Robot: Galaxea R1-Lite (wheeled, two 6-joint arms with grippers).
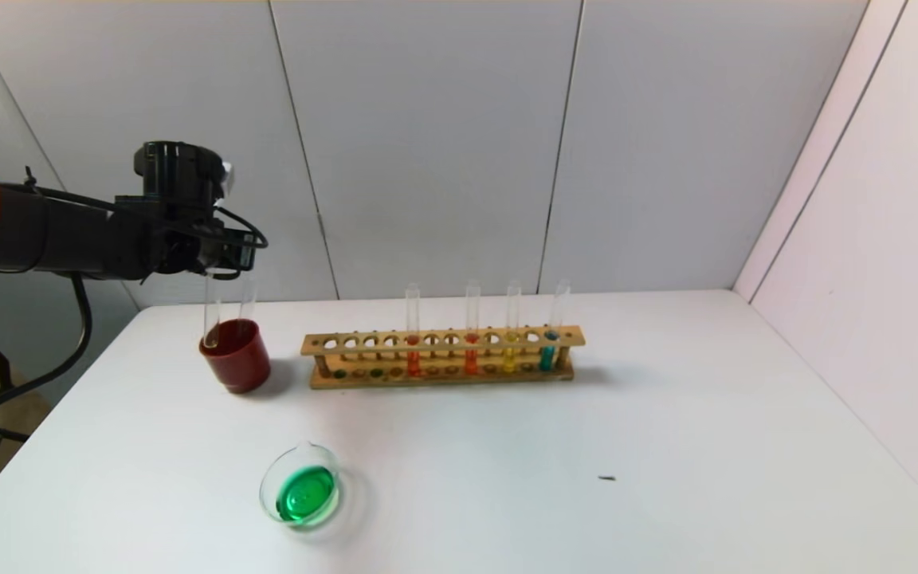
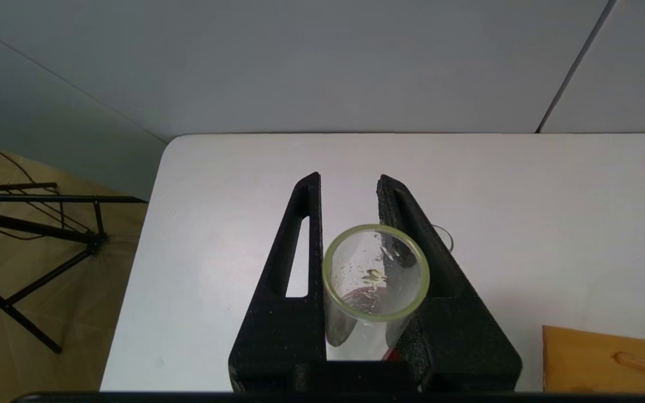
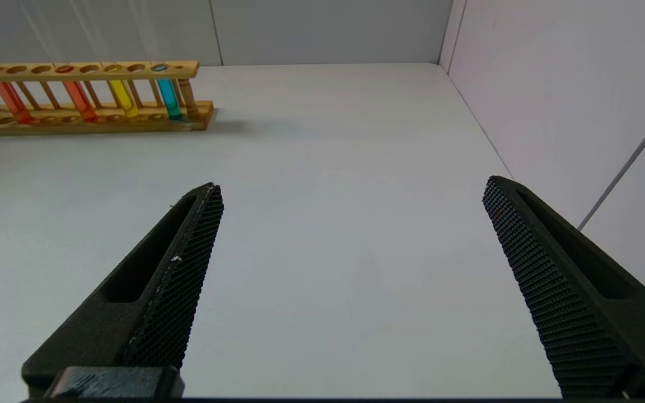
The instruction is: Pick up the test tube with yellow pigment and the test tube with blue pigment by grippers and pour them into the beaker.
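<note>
Next, my left gripper lets go of the empty test tube inside the dark red cup [image 1: 208, 333], against the cup's rim that faces the other tube.
My left gripper [image 1: 224, 269] [image 2: 349, 179] is shut on an empty clear test tube [image 1: 210, 315] [image 2: 356, 257] held upright, its lower end at the mouth of a dark red cup [image 1: 236, 363]. A second empty tube [image 1: 246, 299] leans in that cup. Both the test tube with yellow pigment and the one with blue pigment show with liquid in them. The beaker [image 1: 268, 486] stands near the table's front, with green liquid inside. My right gripper [image 3: 350, 184] hangs open over bare table, out of the head view.
A wooden rack [image 1: 443, 363] [image 3: 76, 70] stands mid-table with orange [image 1: 413, 355], red-orange [image 1: 471, 355], golden-yellow [image 1: 510, 355] and teal [image 1: 548, 355] tubes. A small dark speck [image 1: 606, 478] lies on the table. Walls close the back and right side.
</note>
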